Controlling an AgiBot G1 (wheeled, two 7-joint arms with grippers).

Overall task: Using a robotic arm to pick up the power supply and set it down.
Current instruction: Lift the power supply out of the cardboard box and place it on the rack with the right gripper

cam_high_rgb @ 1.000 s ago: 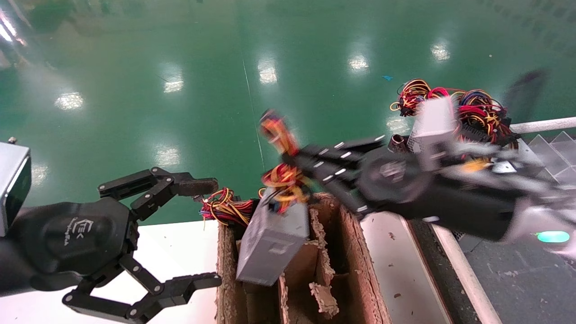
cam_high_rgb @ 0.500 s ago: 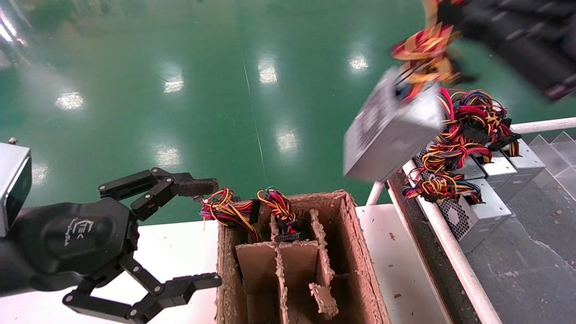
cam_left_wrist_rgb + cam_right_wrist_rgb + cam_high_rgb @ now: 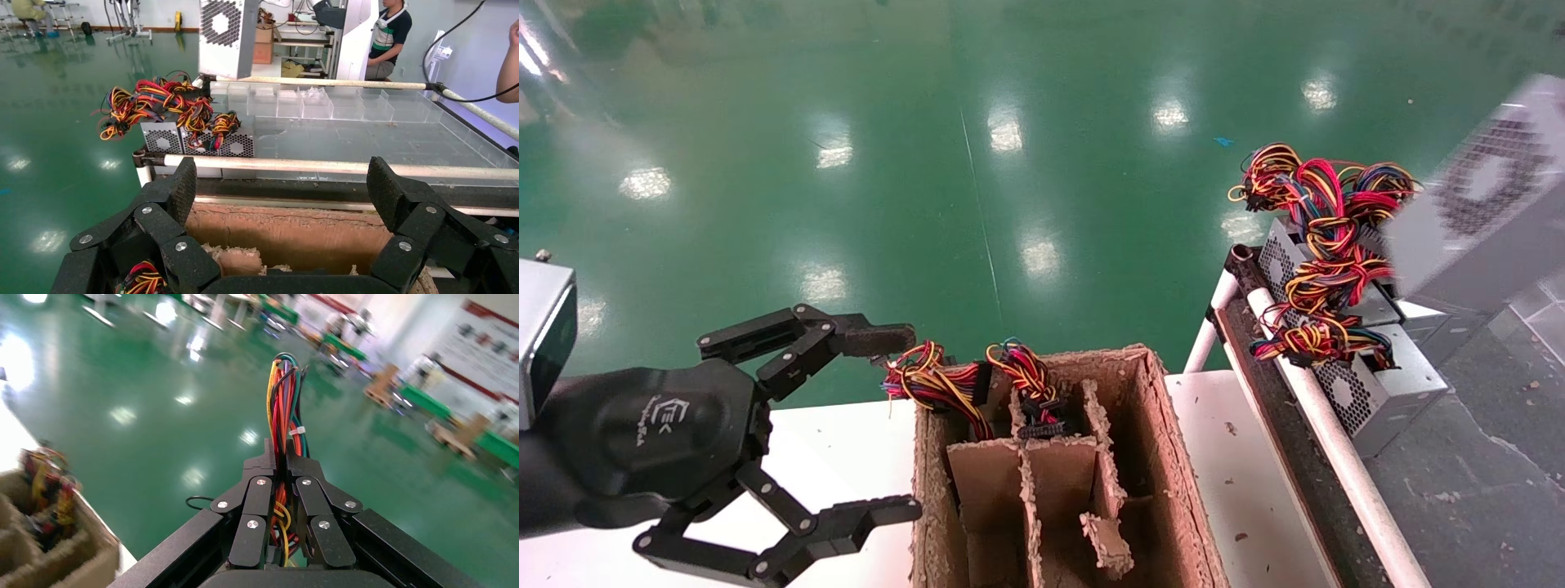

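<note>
The robot's right gripper needs to set the power supply down against the nearest power supply's side (image 3: 1455,385) facing away from the white rail.
In the right wrist view my right gripper (image 3: 278,456) is shut on the red, yellow and black wire bundle (image 3: 283,398) of a power supply. Its silver box (image 3: 1483,204) hangs in the air at the far right of the head view, above the rack, fan grille showing. The left wrist view also shows that hanging box (image 3: 227,37). The right gripper itself is outside the head view. My left gripper (image 3: 887,425) stands open and empty at the lower left, beside the cardboard box (image 3: 1164,457). From its own wrist view the left gripper (image 3: 283,184) faces the box wall (image 3: 287,236).
Several other power supplies (image 3: 1369,392) with tangled wires (image 3: 1320,245) lie on the rack behind a white rail (image 3: 1303,408). Two wire bundles (image 3: 928,380) stick out of the divided cardboard box. Clear trays (image 3: 367,131) line the rack. A person (image 3: 392,37) sits behind it.
The right arm lifted the power supply out of the cardboard box and swung it up and to the right, over the rack; the arm has left the head view. The left arm stayed still.
</note>
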